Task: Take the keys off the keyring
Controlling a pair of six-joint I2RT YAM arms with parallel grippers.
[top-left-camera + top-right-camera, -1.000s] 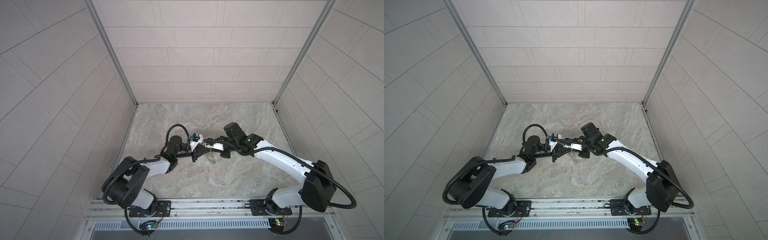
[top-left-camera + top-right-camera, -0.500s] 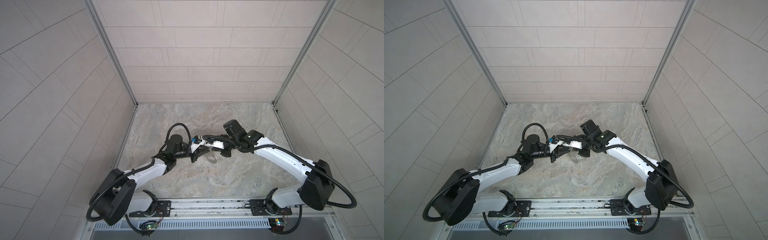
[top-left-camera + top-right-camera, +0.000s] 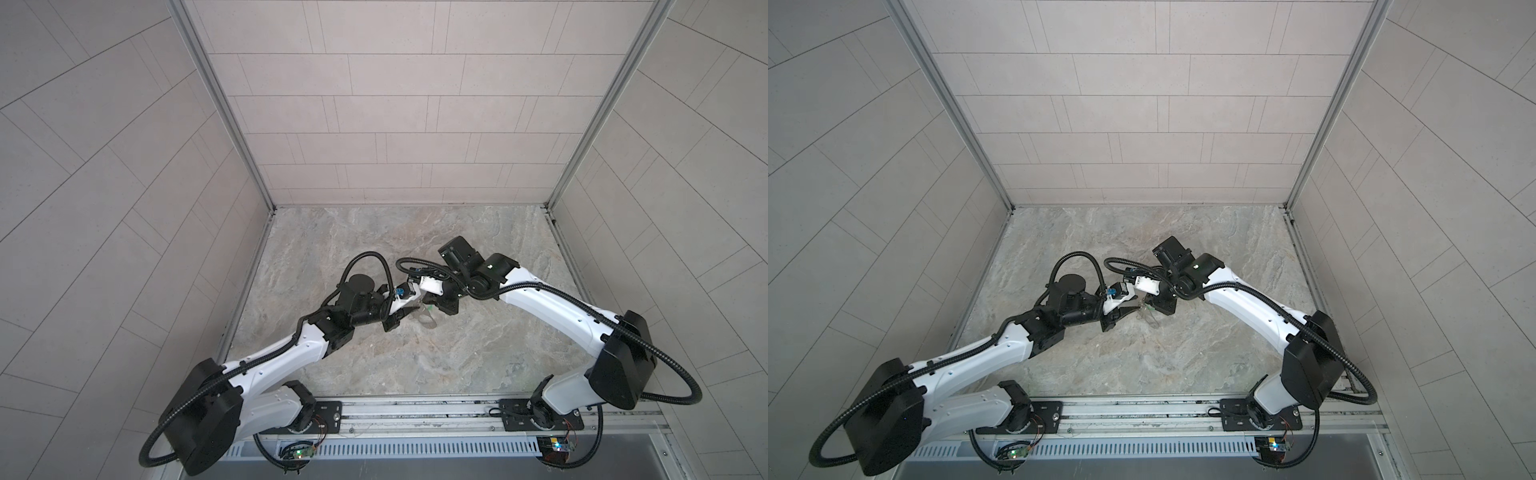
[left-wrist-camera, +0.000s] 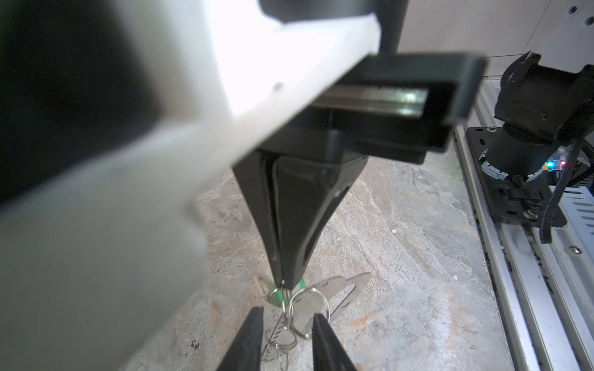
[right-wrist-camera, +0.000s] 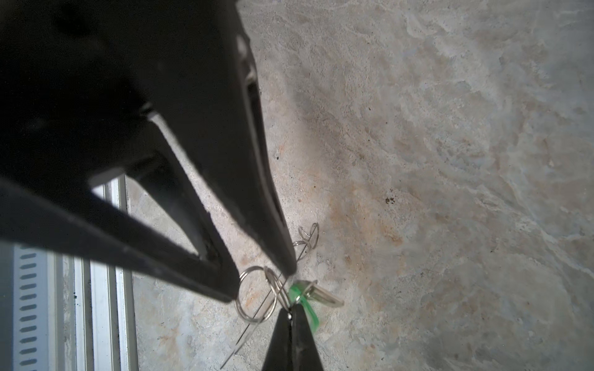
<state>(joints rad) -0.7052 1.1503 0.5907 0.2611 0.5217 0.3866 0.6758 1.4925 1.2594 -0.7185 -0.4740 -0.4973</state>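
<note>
My right gripper's fingers are crowding the wire loop beside the green key, so next my left gripper takes the keyring point(image 4: 288, 309) before my right gripper comes in from another side.
Both grippers meet at the middle of the marble table point(image 3: 415, 365). My right gripper point(image 5: 291, 311) is shut, and its tips pinch a silver wire loop of the keyring right beside the green key point(image 5: 303, 300). The keyring's flat grey slotted plate point(image 4: 339, 286) hangs from those loops; I cannot tell whether it touches the table. My left gripper point(image 4: 287, 313) is open, with a wire loop point(image 4: 308, 311) and part of the plate between its fingers point(image 5: 225, 286). In both top views the keyring point(image 3: 427, 323) point(image 3: 1149, 319) shows small, just below the two grippers point(image 3: 415, 311) point(image 3: 432, 305).
An aluminium rail point(image 3: 415, 411) with both arm bases runs along the table's front edge. The right arm's base point(image 4: 514, 180) is near in the left wrist view. Tiled walls point(image 3: 395, 124) close in the back and both sides.
My left gripper has gone from shut to open round the loops, and that arm's elbow has swung lower and outwards. The right gripper has stayed shut in nearly the same place.
</note>
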